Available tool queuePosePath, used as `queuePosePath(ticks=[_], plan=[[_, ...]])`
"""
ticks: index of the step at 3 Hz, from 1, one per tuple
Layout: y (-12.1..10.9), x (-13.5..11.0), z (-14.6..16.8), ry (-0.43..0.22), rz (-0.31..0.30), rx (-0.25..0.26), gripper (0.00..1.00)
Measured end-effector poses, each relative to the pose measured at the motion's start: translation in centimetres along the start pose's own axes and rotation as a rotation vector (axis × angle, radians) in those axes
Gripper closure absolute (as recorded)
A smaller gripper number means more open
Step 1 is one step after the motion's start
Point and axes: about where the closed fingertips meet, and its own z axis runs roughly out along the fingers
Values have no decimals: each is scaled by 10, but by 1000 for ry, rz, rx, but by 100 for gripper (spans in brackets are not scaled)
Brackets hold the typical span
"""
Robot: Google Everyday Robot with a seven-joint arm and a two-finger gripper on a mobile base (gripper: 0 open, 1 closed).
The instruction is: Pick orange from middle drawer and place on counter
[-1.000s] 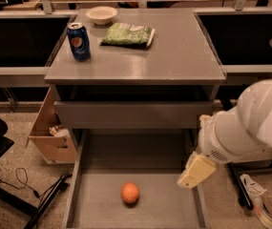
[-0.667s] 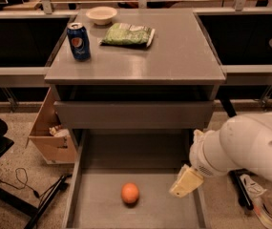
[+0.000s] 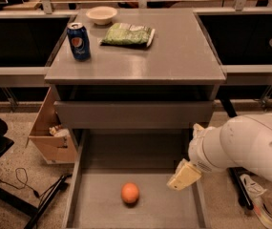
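Note:
The orange is in the open middle drawer. My gripper goes to it next and closes around the orange's middle point(image 3: 130, 193).
The orange point(image 3: 130, 193) lies on the bare floor of the open middle drawer point(image 3: 102, 156), left of centre and towards its front. My gripper point(image 3: 183, 175), pale tan at the end of the white arm, hangs over the drawer's right side, to the right of the orange and apart from it. It holds nothing that I can see. The counter point(image 3: 173, 56) is the grey cabinet top above the drawers.
On the counter stand a blue soda can point(image 3: 78, 41), a pale bowl point(image 3: 101, 15) and a green snack bag point(image 3: 127, 34). A closed drawer front point(image 3: 135, 113) sits above the open drawer. A cardboard box point(image 3: 49, 137) stands on the floor at left.
My arm and gripper have moved left and down, further over the open drawer and closer to the orange. The orange has not moved.

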Motion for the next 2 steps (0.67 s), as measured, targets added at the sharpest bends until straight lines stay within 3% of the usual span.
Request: queuePosePath(ticks=[1, 2], plan=[[12, 4, 36, -24, 2, -33, 0], [33, 17, 105, -50, 15, -97, 0]])
